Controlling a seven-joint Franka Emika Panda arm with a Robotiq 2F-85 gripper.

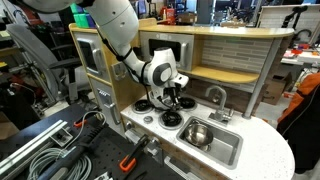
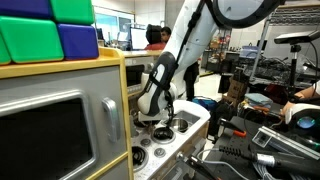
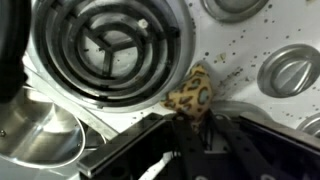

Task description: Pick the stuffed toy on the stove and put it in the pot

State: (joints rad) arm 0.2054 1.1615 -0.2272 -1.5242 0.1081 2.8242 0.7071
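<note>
The steel pot (image 1: 198,132) (image 3: 36,127) is standing in the grey sink basin. My gripper needs to let go of the stuffed toy, now hanging over the white stove, inside it.
In the wrist view the stuffed toy (image 3: 193,93), tan-orange with dark spots, sits between my gripper's (image 3: 190,122) dark fingers, which are closed on its lower end. It hangs over the white stove (image 3: 235,50), just beside a black burner (image 3: 108,40). The shiny steel pot (image 3: 35,135) lies at the lower left of that view. In an exterior view my gripper (image 1: 176,100) hovers low over the stove (image 1: 135,118), and the pot (image 1: 197,133) stands in the grey sink basin beside it. The toy is too small to make out in either exterior view.
Silver round knobs (image 3: 290,70) sit on the white top near the toy. The grey sink basin (image 1: 228,148) lies beside the burners. A wooden back wall and shelf (image 1: 230,60) rise behind the stove. Cables and tools (image 1: 60,145) lie beside the toy kitchen.
</note>
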